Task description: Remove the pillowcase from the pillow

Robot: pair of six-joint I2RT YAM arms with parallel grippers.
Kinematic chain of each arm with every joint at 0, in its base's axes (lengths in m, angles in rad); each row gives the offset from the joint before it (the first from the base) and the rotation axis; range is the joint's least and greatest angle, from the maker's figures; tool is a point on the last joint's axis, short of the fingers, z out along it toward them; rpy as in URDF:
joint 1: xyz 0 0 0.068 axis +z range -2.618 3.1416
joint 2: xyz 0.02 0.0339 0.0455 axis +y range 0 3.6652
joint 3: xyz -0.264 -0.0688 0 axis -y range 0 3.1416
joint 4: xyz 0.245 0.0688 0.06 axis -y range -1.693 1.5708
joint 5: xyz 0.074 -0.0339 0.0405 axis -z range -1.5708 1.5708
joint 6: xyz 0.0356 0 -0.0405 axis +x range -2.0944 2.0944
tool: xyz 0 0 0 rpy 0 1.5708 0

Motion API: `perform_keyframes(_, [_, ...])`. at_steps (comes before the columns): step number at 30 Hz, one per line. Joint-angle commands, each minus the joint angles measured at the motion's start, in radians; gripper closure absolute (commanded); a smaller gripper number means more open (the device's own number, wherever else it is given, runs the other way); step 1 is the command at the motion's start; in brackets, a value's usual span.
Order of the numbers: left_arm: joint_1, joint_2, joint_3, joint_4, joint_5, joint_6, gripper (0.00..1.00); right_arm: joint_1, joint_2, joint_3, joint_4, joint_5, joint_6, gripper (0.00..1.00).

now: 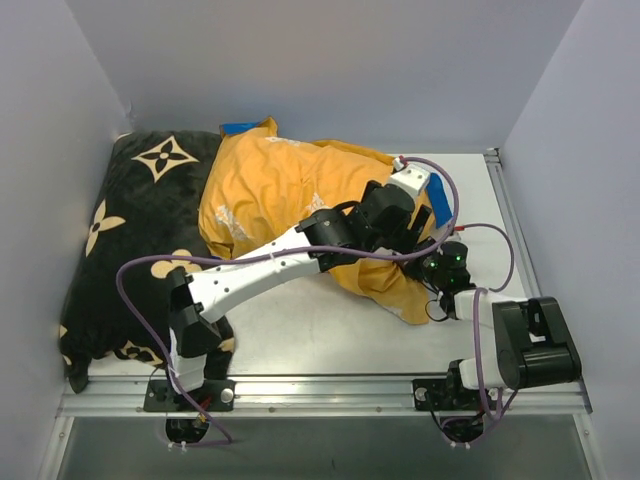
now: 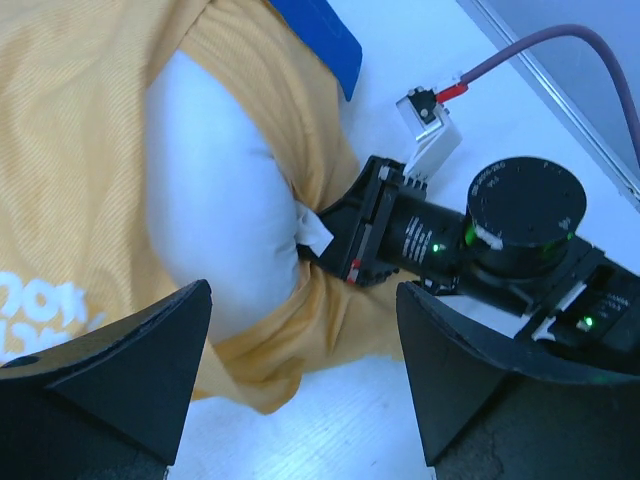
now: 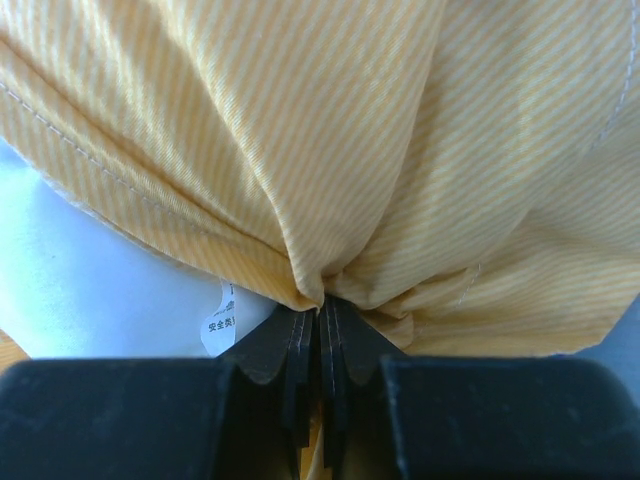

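Observation:
The pillowcase is pinched in a thick bunch against the pillow's label by my right gripper, so next I open it and take the pillowcase's hem (image 3: 215,240) before pulling.
The pillowcase (image 1: 265,190) lies right side out, orange-yellow, in the middle of the table, with blue showing at its far edge. Its mouth gapes in the left wrist view, baring the white pillow (image 2: 220,200) inside the orange cloth (image 2: 80,150). My left gripper (image 2: 305,375) hangs open above the table just off the hem, holding nothing. My right gripper (image 3: 322,312) is shut on a bunched fold of the pillowcase (image 3: 400,150) at the opening, right beside the pillow (image 3: 90,290) and its small printed label (image 3: 225,322). From above, both grippers (image 1: 405,228) (image 1: 432,262) meet at the case's right end.
A black cushion with tan flowers (image 1: 130,230) fills the left side, and the pillowcase partly overlaps it. White walls close in on three sides. A metal rail (image 1: 505,210) runs along the table's right edge. Purple cables loop over both arms.

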Motion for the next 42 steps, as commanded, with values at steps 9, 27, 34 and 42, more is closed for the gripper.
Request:
perform_keyframes(9, [0.106,0.309,0.146,-0.073,-0.086,-0.033,0.11,0.033,-0.104,0.008,-0.112,-0.016,-0.057,1.0])
perform_keyframes(27, [0.179,0.371,0.099,-0.081,-0.115,-0.059,1.0,0.051,-0.36,0.097,-0.57,0.144,-0.207,0.66])
perform_keyframes(34, [0.213,0.349,0.131,-0.052,-0.129,-0.092,1.0,0.073,-0.424,0.17,-0.777,0.2,-0.256,0.97])
perform_keyframes(42, [0.288,0.28,0.209,-0.028,-0.108,-0.097,1.0,0.073,-0.406,0.12,-0.856,0.28,-0.227,1.0])
